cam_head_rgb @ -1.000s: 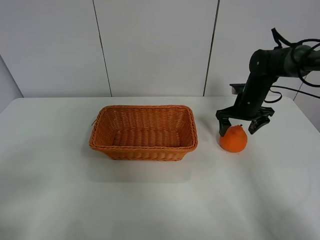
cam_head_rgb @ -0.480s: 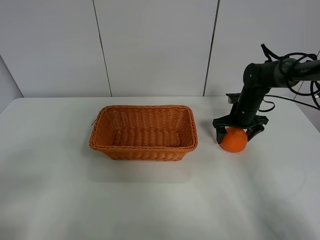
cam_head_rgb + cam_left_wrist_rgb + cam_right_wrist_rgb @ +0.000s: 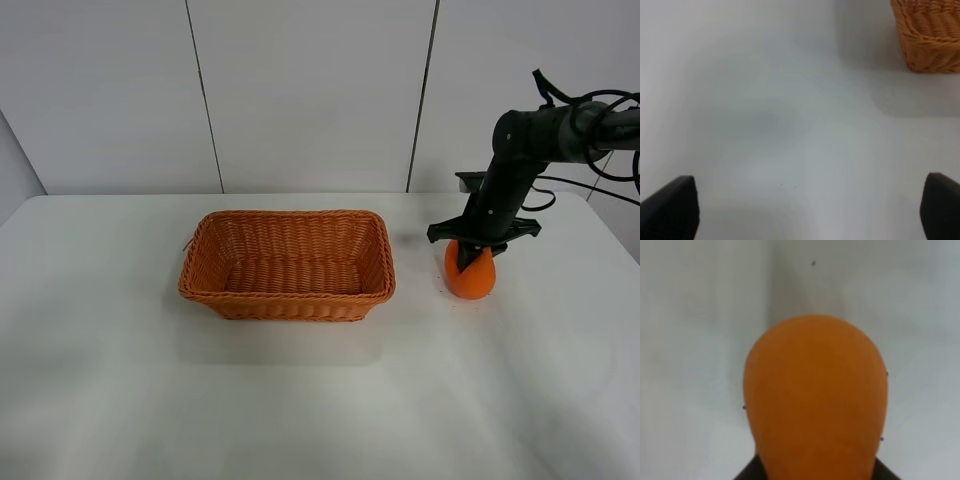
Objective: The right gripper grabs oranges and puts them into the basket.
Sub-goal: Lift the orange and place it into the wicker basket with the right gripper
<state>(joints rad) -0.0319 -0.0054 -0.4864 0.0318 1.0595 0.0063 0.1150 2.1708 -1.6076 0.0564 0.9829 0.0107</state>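
Note:
The orange will go down in the middle of the empty wicker basket (image 3: 290, 265) from my right gripper. The orange is now at the table surface beside the basket.
The orange (image 3: 472, 283) is at the table surface just right of the wicker basket (image 3: 290, 214), apart from it. My right gripper (image 3: 470, 262) comes down on it from above, with its fingers closed against the fruit's upper sides. In the right wrist view the orange (image 3: 815, 395) fills the space between the dark fingers (image 3: 751, 474). It is just being lifted off the table. The basket is empty. My left gripper (image 3: 805, 210) is open over bare table, with a corner of the basket (image 3: 927, 35) beyond it. The left gripper is out of the exterior high view.
The white table (image 3: 300, 400) spreads in front of and to the left of the basket. A grey panelled wall (image 3: 300, 90) stands behind the table. The right arm's cables (image 3: 590, 105) hang at the far right.
My right gripper came down over the orange and its fingers closed in from a wide spread onto the fruit. The orange and basket have barely moved.

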